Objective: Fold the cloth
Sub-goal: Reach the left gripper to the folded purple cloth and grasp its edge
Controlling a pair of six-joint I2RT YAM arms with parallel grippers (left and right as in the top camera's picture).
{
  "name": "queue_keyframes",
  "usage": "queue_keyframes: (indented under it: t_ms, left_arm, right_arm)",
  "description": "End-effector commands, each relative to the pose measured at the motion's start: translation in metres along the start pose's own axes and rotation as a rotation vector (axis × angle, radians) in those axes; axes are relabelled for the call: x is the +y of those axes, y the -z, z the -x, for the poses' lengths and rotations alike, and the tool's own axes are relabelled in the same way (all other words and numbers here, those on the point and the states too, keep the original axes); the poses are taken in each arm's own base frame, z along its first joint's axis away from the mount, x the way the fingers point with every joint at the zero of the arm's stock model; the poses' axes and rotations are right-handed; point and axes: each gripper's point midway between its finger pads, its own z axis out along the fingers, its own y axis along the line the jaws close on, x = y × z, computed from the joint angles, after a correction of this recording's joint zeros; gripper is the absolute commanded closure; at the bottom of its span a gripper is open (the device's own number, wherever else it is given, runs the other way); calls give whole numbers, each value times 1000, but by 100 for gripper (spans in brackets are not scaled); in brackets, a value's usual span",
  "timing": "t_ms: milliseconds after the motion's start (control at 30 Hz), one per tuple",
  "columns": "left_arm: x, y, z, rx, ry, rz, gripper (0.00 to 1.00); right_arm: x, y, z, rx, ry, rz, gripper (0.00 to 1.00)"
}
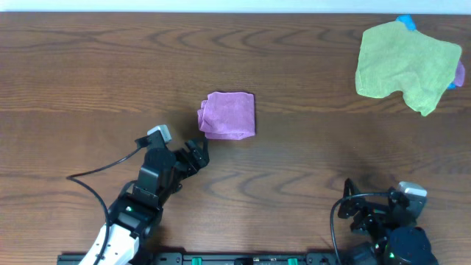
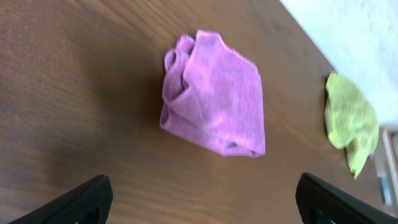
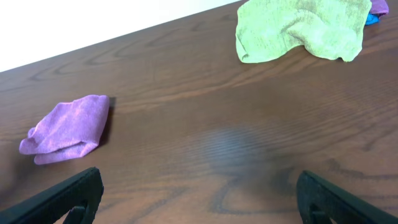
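Note:
Next, my left gripper goes to the purple cloth's near corner at its bunched end (image 1: 207,135) (image 2: 166,121) and closes there.
The purple cloth (image 1: 229,115) lies folded into a small thick bundle near the middle of the wooden table, with bunched layers at its left end. It also shows in the left wrist view (image 2: 214,93) and in the right wrist view (image 3: 67,127). My left gripper (image 1: 196,152) is open and empty, just in front and left of the cloth, apart from it; the cloth lies ahead, between its fingertips, in the left wrist view (image 2: 202,199). My right gripper (image 1: 353,202) is open and empty at the front right, far from the cloth, over bare wood (image 3: 199,196).
A larger light-green cloth (image 1: 407,65) lies crumpled at the back right corner, with a small blue item (image 1: 407,23) and a bit of purple peeking from under it. The table's far edge runs along the top.

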Motion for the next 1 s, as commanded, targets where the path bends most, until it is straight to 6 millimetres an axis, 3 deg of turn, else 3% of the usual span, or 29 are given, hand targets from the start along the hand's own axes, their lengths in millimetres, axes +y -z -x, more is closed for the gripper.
queue_keyframes:
  t_ms: [0,200,567,667,733,967]
  left_arm:
    - [26,-4,-6,-41,111,63,4]
    - [52,-7,-21,-80,199,31,4]
    - [59,-8,-22,-108,377,11,0]
    - [57,-13,-24,-96,420,2,0]
    - [53,-17,-23,-91,436,-12,5]
    - [25,-49,-22,7,432,-6,4]
  right_arm:
    - [-4,0,0,-9,-17,-18,1]
    - [-4,0,0,-9,-17,-18,1]
    - [-4,0,0,-9,-17,-18,1]
    - [-4,0,0,-9,-17,-18,1]
    - [-4,0,0,-9,-17,-18,1]
    - [-4,0,0,-9,-17,-18,1]
